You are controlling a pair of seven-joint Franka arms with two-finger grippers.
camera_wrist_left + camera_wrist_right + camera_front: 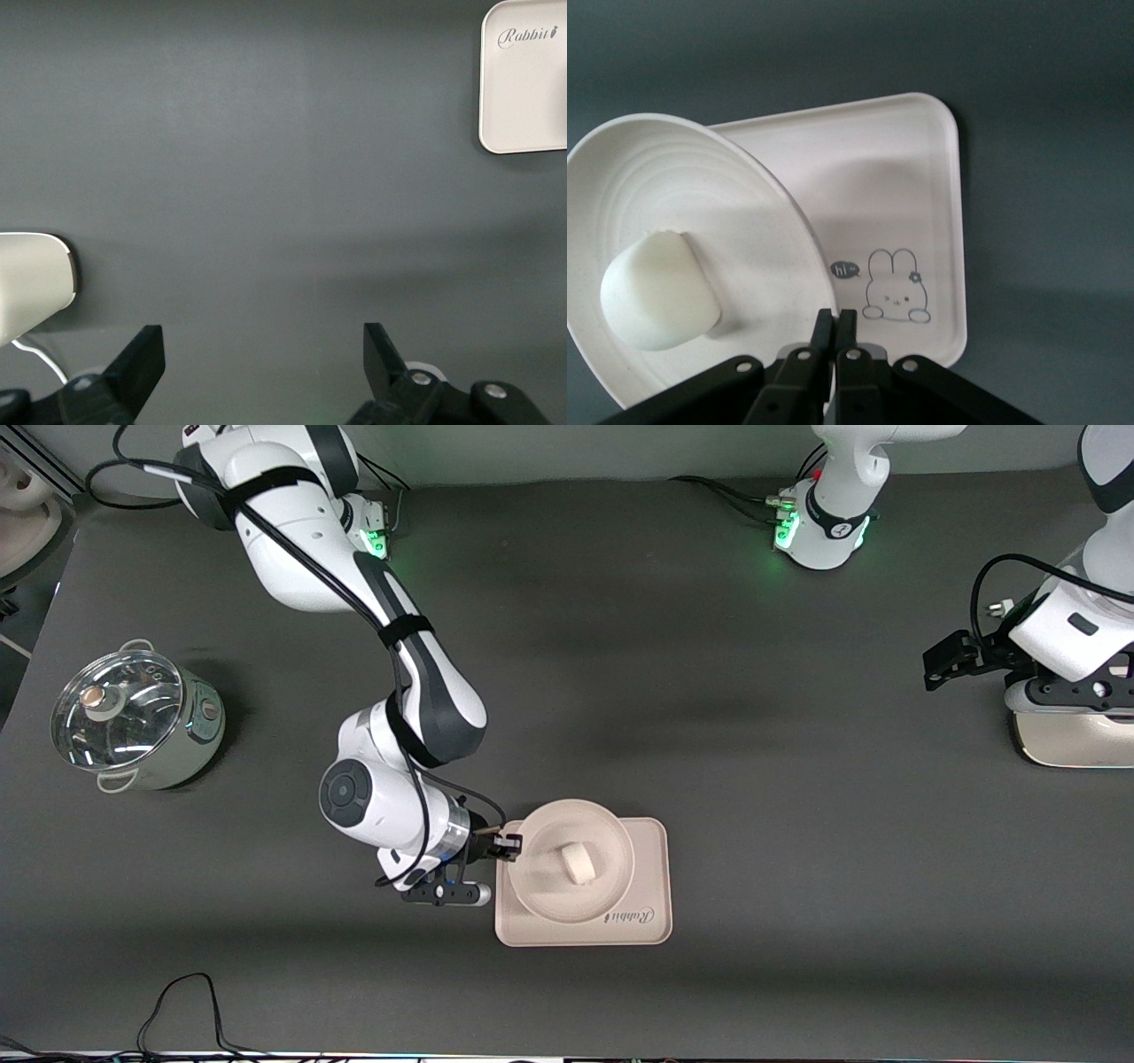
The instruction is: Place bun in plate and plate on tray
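Note:
The plate, with the bun in it, will lie flat on the middle of the tray [576, 882] [781, 250] when my right gripper lets go of it.
The bun [579, 863] lies in the middle of the round plate [540, 886]. The plate is over the rectangular "Rabbit" tray [651, 886] and overhangs its edge farthest from the front camera. My right gripper [511, 847] is shut on the plate's rim at the side toward the right arm's end. In the right wrist view the fingers [834, 323] pinch the rim of the plate [744, 204], the bun [660, 292] sits in it, and the plate throws a shadow on the tray [886, 195]. My left gripper [943, 660] waits open and empty at the left arm's end [263, 354].
A cream-white pot with a glass lid [133, 722] stands at the right arm's end of the table. A pale rounded appliance [1072, 740] sits under the left arm and also shows in the left wrist view [31, 279]. A black cable [186, 1001] loops near the table's front edge.

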